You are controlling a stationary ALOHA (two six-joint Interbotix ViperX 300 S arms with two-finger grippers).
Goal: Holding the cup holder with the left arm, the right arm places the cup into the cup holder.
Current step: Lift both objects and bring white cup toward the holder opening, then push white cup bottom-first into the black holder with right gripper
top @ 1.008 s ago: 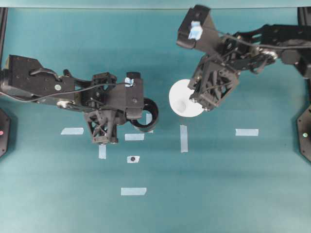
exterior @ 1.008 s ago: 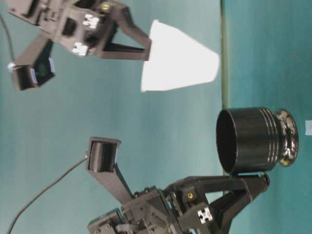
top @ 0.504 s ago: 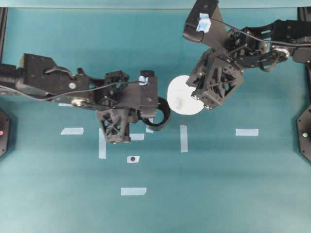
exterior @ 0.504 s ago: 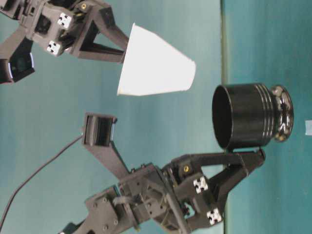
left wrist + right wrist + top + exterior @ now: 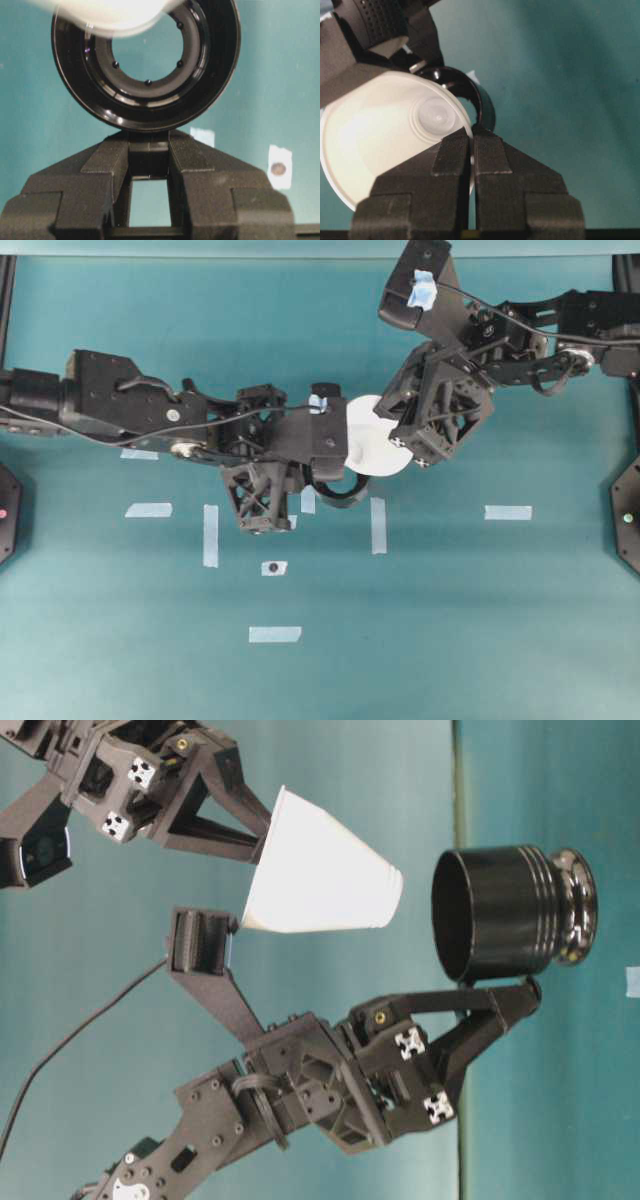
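Note:
My right gripper will let go of the white cup inside the black cup holder's ring (image 5: 342, 486) (image 5: 454, 104), beside my left gripper's fingers.
The glossy black cup holder (image 5: 500, 915) hangs in the air, mouth turned up toward the cup. My left gripper (image 5: 530, 992) is shut on its short side tab; the left wrist view shows that tab pinched between the jaws of the left gripper (image 5: 149, 145), below the cup holder's ring (image 5: 150, 115). My right gripper (image 5: 262, 830) is shut on the rim of the white cup (image 5: 320, 870), which tilts with its small bottom close to the holder's mouth, still outside it. From overhead the cup (image 5: 365, 440) overlaps the cup holder (image 5: 345, 498). The right gripper (image 5: 471, 132) pinches the cup's wall (image 5: 385, 135).
Pale tape strips lie on the teal table, among them one below the cup (image 5: 378, 525), one to the right (image 5: 508, 512) and one near the front (image 5: 275, 634). A tape patch with a dark dot (image 5: 274, 567) lies below the left arm.
The left arm has carried the cup holder to the right in the overhead picture. The right arm has brought the cup left. The gap between cup and holder has narrowed.

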